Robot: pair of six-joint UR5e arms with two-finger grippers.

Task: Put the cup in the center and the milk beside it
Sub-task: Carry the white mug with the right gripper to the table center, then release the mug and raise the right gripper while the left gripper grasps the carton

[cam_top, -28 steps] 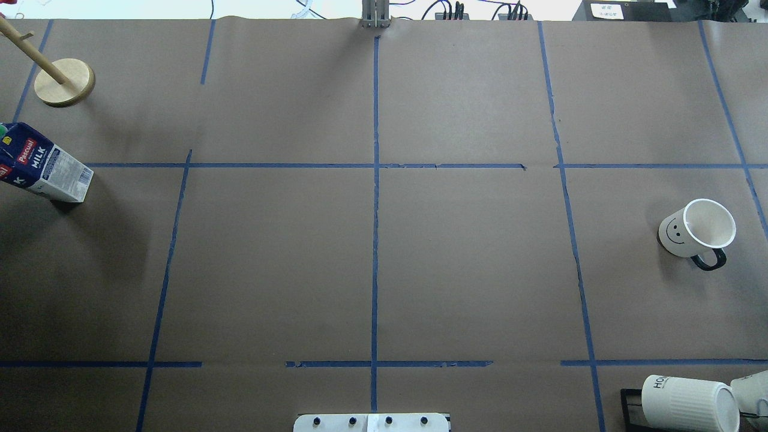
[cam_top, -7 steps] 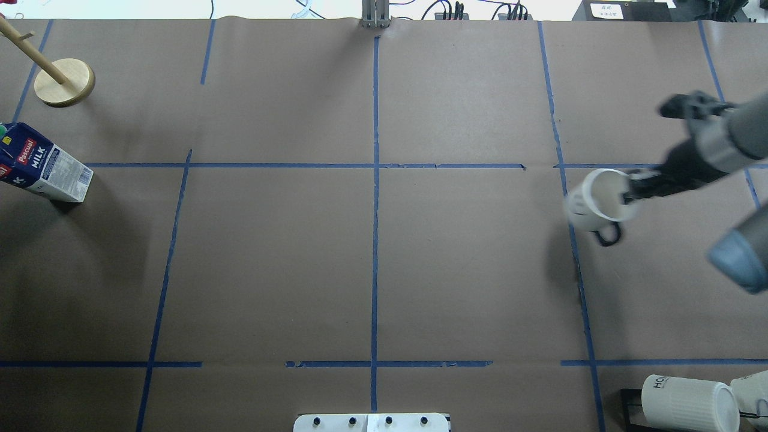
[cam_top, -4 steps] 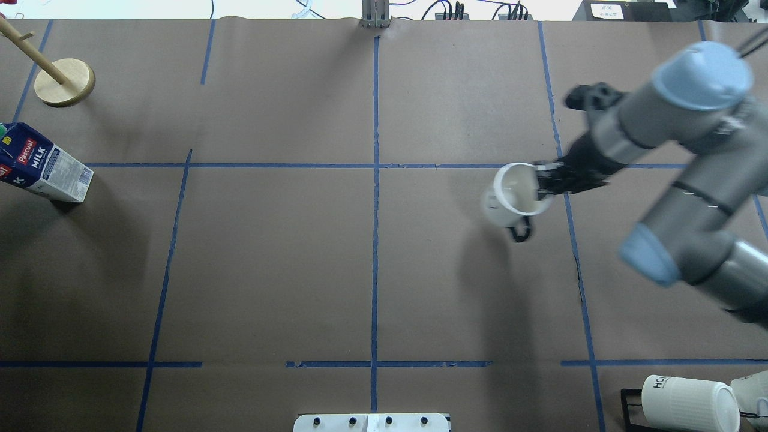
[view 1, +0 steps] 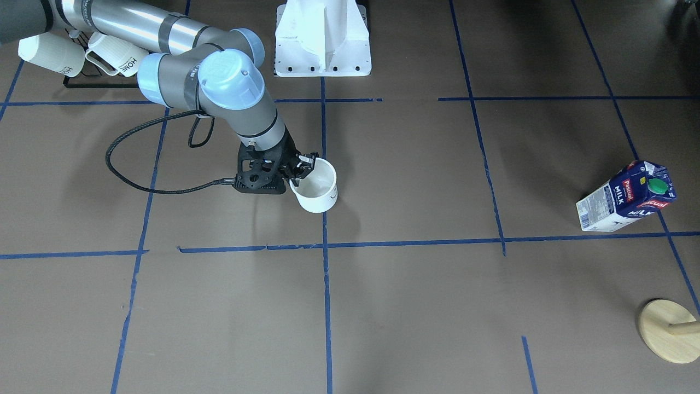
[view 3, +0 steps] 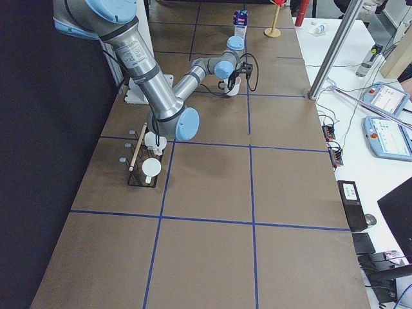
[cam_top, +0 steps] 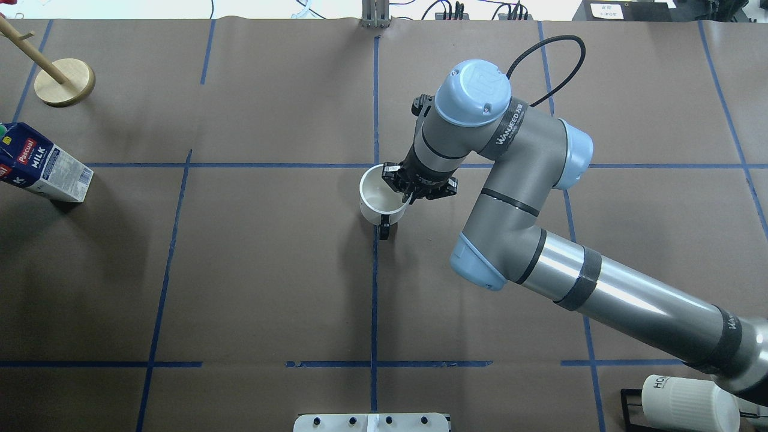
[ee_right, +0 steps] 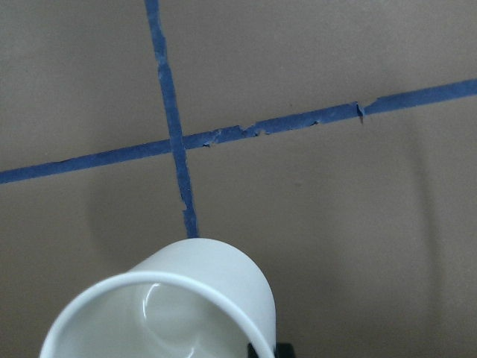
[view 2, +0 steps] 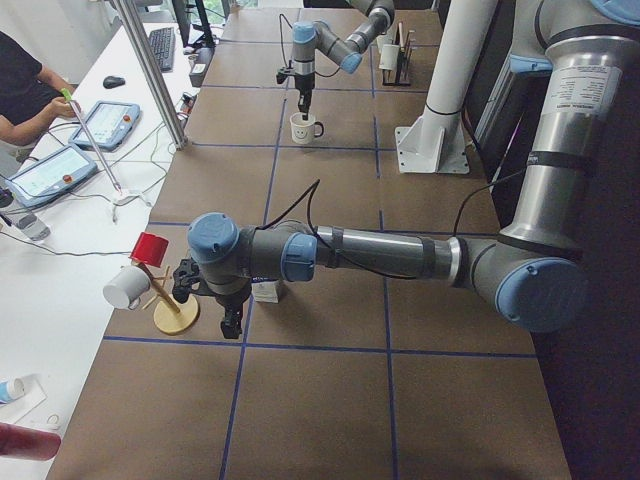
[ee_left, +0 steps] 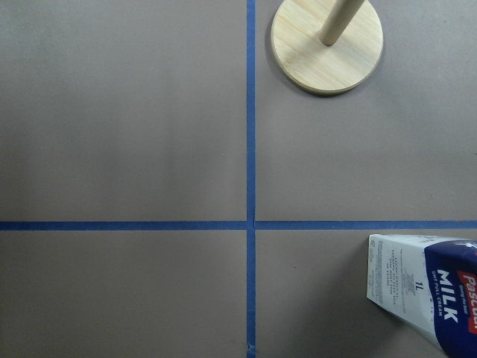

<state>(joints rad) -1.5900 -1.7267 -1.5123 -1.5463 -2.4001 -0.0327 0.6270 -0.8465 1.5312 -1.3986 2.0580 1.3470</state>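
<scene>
My left gripper needs to come to close on the blue upper part (view 1: pixel 637 183) (ee_left: pixel 469 302) of the milk carton, at a spot just below the green cap on that carton.
The white cup (cam_top: pixel 375 195) is at the central blue tape line (cam_top: pixel 375 288), in the middle of the grid, with its dark handle toward the robot. My right gripper (cam_top: pixel 402 191) is shut on its rim, one finger inside, which also shows in the front view (view 1: pixel 299 174). The cup is tilted in the right wrist view (ee_right: pixel 194 298); I cannot tell whether it touches the surface. The milk carton (cam_top: pixel 45 171) stands at the far left edge and shows in the left wrist view (ee_left: pixel 425 287). My left gripper (view 2: pixel 230 308) hangs beside it; I cannot tell if it is open.
A wooden stand (cam_top: pixel 64 82) is at the far left corner, just beyond the milk. Ribbed HOME mugs (cam_top: pixel 690 402) sit on a black rack at the near right. The robot's white base (view 1: pixel 322 38) is at the near middle edge.
My right arm came in, took the cup from the right side of the table and carried it left to the central tape line. The milk has not moved.
</scene>
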